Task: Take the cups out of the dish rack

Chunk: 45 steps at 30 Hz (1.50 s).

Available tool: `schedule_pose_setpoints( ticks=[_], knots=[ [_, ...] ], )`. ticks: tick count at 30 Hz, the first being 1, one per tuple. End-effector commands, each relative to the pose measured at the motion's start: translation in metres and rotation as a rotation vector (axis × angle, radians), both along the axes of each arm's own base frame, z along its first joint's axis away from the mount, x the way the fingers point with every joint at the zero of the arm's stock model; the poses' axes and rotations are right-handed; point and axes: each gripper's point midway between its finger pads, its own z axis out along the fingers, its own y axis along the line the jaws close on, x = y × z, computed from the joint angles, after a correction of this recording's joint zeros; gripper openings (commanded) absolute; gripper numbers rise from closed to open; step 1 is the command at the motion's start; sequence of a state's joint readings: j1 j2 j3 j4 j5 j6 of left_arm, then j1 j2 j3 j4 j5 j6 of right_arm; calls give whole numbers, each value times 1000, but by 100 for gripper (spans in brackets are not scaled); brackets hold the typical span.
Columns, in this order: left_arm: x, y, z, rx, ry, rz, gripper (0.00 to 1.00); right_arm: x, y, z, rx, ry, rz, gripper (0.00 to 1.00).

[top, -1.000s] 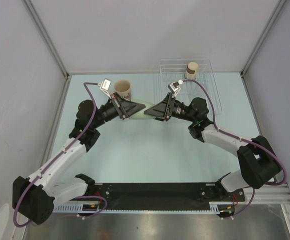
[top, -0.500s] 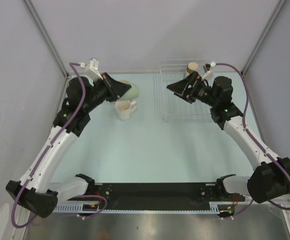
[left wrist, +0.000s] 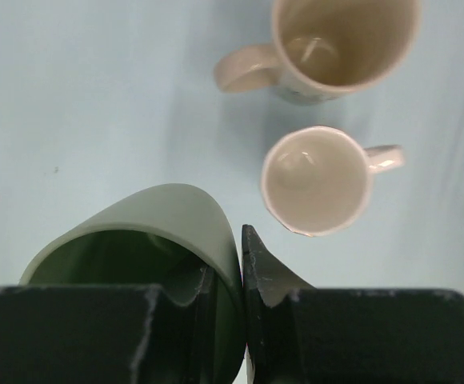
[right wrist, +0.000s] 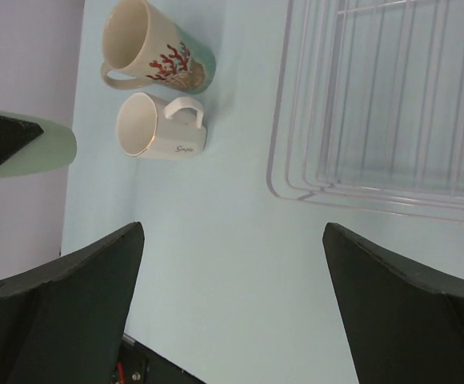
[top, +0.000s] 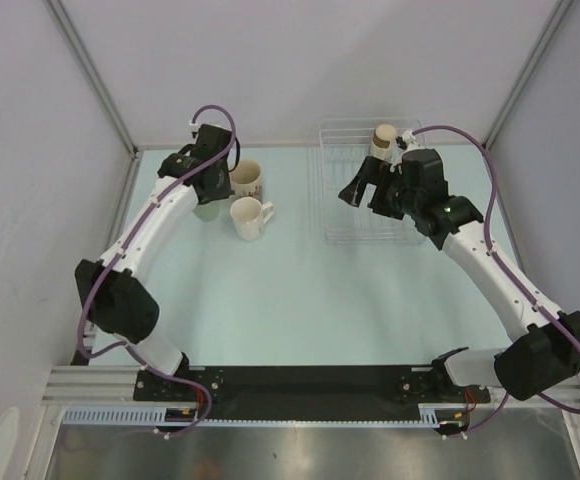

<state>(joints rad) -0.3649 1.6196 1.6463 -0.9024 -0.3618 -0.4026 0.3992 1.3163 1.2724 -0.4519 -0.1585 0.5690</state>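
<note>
Next, I set the pale green cup, now held near the white handled cup, upright on the table with my left gripper and let go, just off the cream mug's handle (top: 202, 206) (left wrist: 148, 40).
My left gripper (left wrist: 241, 268) is shut on the wall of the pale green cup (left wrist: 156, 220), one finger inside and one outside, at the table's far left. Just to the right of it stand the white handled cup (left wrist: 316, 180) (top: 248, 218) and the cream mug (left wrist: 344, 40) (top: 245, 178) with red print. From the right wrist view, the green cup (right wrist: 36, 152) is held upright. My right gripper (top: 363, 195) (right wrist: 233, 226) hangs open and empty over the near left part of the dish rack (top: 370, 225) (right wrist: 376, 104). A tan brown-topped cup (top: 384, 140) stands at the rack's back.
Grey walls close in the table on the left, back and right. The dish rack sits against the back right corner. A black rail (top: 310, 385) with the arm bases runs along the near edge.
The right gripper let go of the green cup, opened wide and swung back over the rack. The left arm carried the cup from mid-table to the far left beside the two mugs.
</note>
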Motion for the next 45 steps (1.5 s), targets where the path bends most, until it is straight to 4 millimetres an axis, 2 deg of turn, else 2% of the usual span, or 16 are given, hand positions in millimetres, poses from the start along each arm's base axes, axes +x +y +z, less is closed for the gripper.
schedule_pose_setpoints(
  ticks=[1, 4, 8, 11, 13, 14, 15, 18, 24, 31, 39, 45],
  knots=[
    [13, 40, 4, 104, 9, 68, 0, 1, -8, 6, -54, -36, -18, 100],
    [25, 49, -12, 121, 49, 83, 0, 1, -7, 4, -48, -34, -11, 100],
    [40, 47, -36, 73, 90, 76, 0, 4, -4, 0, -42, -29, -8, 100],
    [55, 50, -49, 46, 93, 90, 0, 5, -1, -3, -33, -20, 0, 100],
    [68, 53, -49, 40, 77, 103, 0, 5, 0, -6, -28, -13, 5, 100],
    [75, 58, -60, 44, 99, 117, 0, 5, 1, -7, -26, -9, 7, 100],
    [83, 59, -55, 38, 85, 120, 0, 5, 1, -9, -28, -3, 8, 100],
    [100, 63, -66, 28, 94, 132, 0, 6, -1, -12, -42, -2, 6, 100],
    [123, 64, -93, 17, 131, 135, 0, 7, -7, -12, -61, -8, -5, 100],
    [137, 60, -113, -25, 142, 130, 0, 10, -14, -16, -79, 6, -21, 100],
    [147, 56, -123, -95, 127, 116, 1, 14, -11, -25, -79, 27, -12, 100],
    [149, 70, -122, -165, 70, 150, 1, 14, -8, -28, -73, 35, -1, 100]
  ],
)
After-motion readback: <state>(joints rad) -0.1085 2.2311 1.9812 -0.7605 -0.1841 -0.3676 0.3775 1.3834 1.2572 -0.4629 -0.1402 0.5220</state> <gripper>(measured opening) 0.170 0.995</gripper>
